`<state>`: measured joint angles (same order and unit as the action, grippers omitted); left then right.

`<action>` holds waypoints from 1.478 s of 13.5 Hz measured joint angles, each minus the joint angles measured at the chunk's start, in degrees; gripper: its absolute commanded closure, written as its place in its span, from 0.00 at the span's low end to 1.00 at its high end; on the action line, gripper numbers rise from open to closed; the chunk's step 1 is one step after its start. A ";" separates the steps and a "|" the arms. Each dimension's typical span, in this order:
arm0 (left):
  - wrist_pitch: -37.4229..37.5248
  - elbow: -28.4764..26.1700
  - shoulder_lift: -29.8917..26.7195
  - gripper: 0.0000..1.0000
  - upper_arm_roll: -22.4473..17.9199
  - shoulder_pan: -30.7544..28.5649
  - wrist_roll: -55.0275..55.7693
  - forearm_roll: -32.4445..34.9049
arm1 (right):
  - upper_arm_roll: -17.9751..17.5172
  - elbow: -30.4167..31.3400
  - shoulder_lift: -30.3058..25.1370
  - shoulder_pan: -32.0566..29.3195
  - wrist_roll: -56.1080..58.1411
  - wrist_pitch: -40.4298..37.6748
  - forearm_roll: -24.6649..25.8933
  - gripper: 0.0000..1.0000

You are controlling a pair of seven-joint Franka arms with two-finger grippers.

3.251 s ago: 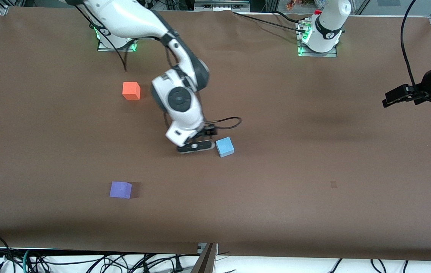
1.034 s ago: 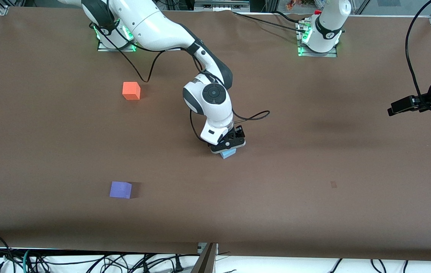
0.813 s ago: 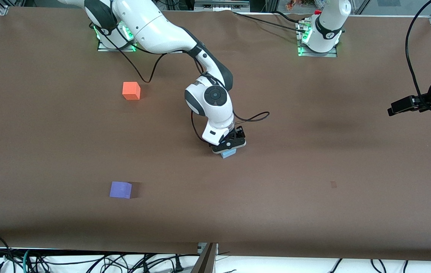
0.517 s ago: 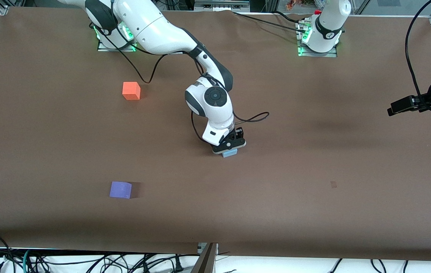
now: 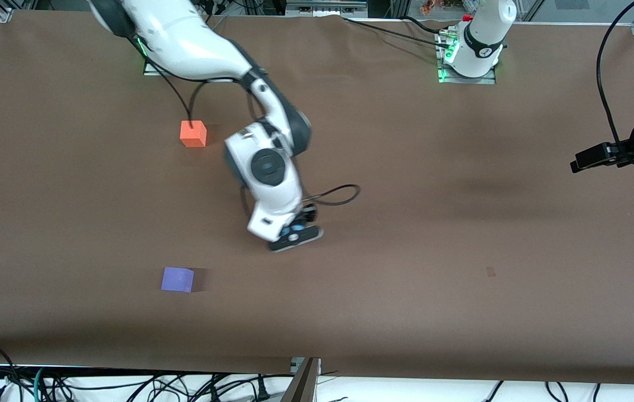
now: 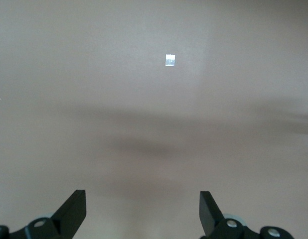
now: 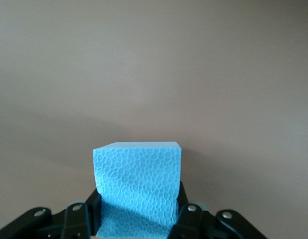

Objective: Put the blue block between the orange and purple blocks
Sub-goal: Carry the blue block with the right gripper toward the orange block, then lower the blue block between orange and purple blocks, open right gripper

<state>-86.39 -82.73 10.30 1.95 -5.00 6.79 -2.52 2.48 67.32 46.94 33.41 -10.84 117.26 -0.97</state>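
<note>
My right gripper has the blue block to place. Next, I set it down on the brown cloth about midway [image 5: 191, 205] between the orange and purple blocks.
The light blue block [image 7: 136, 186] is held between the fingers of my right gripper [image 7: 138, 211], which is shut on it. In the front view the right gripper [image 5: 293, 237] hangs over the middle of the table and hides the blue block. The orange block [image 5: 193, 134] sits near the right arm's base. The purple block [image 5: 177, 279] sits nearer to the camera than the orange one, almost in line with it. My left gripper [image 5: 596, 156] waits, open and empty, at the left arm's end of the table; its fingertips [image 6: 74, 211] stand wide apart.
A brown cloth [image 5: 434, 223] covers the table. A small pale square mark [image 6: 170, 60] lies on the cloth under the left gripper. Cables hang along the table's near edge [image 5: 127, 385].
My right gripper closed on the blue block, lifted it off the table and moved with it toward the right arm's end. The left arm has moved slightly toward the camera.
</note>
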 measured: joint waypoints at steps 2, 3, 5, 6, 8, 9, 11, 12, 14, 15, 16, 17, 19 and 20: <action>0.00 0.07 0.01 0.00 0.01 0.00 0.00 0.00 | 0.88 12.47 -7.92 -5.41 4.87 4.08 -0.39 0.94; 0.00 0.08 0.01 0.00 0.01 0.00 0.00 0.00 | 1.59 19.83 -11.50 -7.41 6.02 8.90 -0.42 0.94; 0.00 0.09 0.04 0.00 0.01 0.00 0.00 0.00 | 5.32 34.75 -17.13 -8.71 7.56 19.62 -0.42 0.94; 0.00 0.09 0.05 0.00 0.01 0.00 0.00 0.00 | 7.64 41.65 -19.37 -8.70 8.53 24.05 -0.43 0.94; 0.00 0.10 0.06 0.00 0.01 0.00 0.00 0.00 | 10.71 51.42 -22.73 -8.73 9.73 28.99 -0.42 0.94; 0.00 0.10 0.06 0.00 0.01 0.00 0.00 0.00 | 11.14 53.73 -23.84 -8.72 9.76 29.74 -0.43 0.94; 0.00 0.10 0.06 0.00 0.01 0.00 0.00 0.00 | 11.11 55.07 -24.80 -8.43 9.28 29.83 -1.67 0.93; 0.00 0.10 0.06 0.00 0.01 0.00 0.00 0.00 | 11.01 55.11 -24.87 -8.25 8.67 29.82 -2.80 0.92; 0.00 0.11 0.06 0.00 0.01 0.00 0.00 0.00 | 10.74 55.25 -24.87 -8.08 6.34 29.80 -3.70 0.92; 0.00 0.11 0.06 0.00 0.01 0.00 0.00 0.00 | 10.39 55.37 -24.87 -8.04 4.51 29.80 -3.88 0.90; 0.00 0.11 0.06 0.00 0.01 0.00 0.00 0.00 | 9.71 55.46 -24.87 -7.99 2.17 29.80 -4.04 0.90; 0.00 0.11 0.06 0.00 0.01 0.00 0.00 0.00 | 8.92 55.52 -24.86 -7.91 -0.20 29.81 -4.07 0.90; 0.00 0.11 0.06 0.00 0.01 0.00 0.00 0.00 | 7.56 55.73 -24.80 -7.69 -2.96 29.81 -4.08 0.90; 0.00 0.11 0.06 0.00 0.01 0.00 0.00 0.00 | 7.33 55.81 -24.75 -7.65 -3.26 29.81 -4.12 0.89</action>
<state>-86.39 -82.62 10.36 1.96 -5.00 6.79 -2.52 9.80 123.13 22.19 25.76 -14.11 147.07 -5.10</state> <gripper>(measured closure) 0.000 0.441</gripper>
